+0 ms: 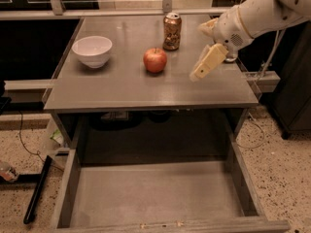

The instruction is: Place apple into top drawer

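The red apple belongs in the top drawer, so my gripper should close around the middle of the red apple (155, 61), in front of the brown drink can.
The red apple (155, 60) stands on the grey tabletop (126, 84), in front of and a little left of a drink can. The top drawer (155, 194) is pulled out below the table's front edge, and nothing lies on its flat bottom. My gripper (198, 52) hangs over the right part of the tabletop, to the right of the apple and apart from it. Its cream fingers (208, 62) are spread open and hold nothing.
A white bowl (92, 51) stands at the left of the tabletop. A brown drink can (171, 31) stands upright behind the apple. A black bar (38, 188) and cables lie on the speckled floor at the left. A dark cabinet stands at the right.
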### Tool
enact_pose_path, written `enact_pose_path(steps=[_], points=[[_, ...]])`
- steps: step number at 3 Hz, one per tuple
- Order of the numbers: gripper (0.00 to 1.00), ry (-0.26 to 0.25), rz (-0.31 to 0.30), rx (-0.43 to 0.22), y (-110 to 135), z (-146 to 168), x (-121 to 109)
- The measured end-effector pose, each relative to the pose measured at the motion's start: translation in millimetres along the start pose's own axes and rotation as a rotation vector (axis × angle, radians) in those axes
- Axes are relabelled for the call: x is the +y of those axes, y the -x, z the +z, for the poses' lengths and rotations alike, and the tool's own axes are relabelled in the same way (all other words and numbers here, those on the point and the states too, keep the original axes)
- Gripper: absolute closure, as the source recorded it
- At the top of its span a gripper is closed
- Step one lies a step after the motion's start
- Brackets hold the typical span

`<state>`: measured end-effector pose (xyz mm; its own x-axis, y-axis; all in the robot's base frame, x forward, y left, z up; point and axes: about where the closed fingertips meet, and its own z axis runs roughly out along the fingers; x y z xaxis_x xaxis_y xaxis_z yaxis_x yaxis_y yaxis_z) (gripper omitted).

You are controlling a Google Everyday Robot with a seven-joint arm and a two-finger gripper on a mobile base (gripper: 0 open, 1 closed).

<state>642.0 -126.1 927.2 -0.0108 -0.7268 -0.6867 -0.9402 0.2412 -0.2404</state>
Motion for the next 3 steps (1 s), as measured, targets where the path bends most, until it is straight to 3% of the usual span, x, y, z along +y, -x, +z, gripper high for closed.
enact_pose_path(steps=[1,3], points=[[0.0,0.041,-0.011,-0.073,19,44,2],[0.0,0.091,0.001,-0.21,57,87,-1]])
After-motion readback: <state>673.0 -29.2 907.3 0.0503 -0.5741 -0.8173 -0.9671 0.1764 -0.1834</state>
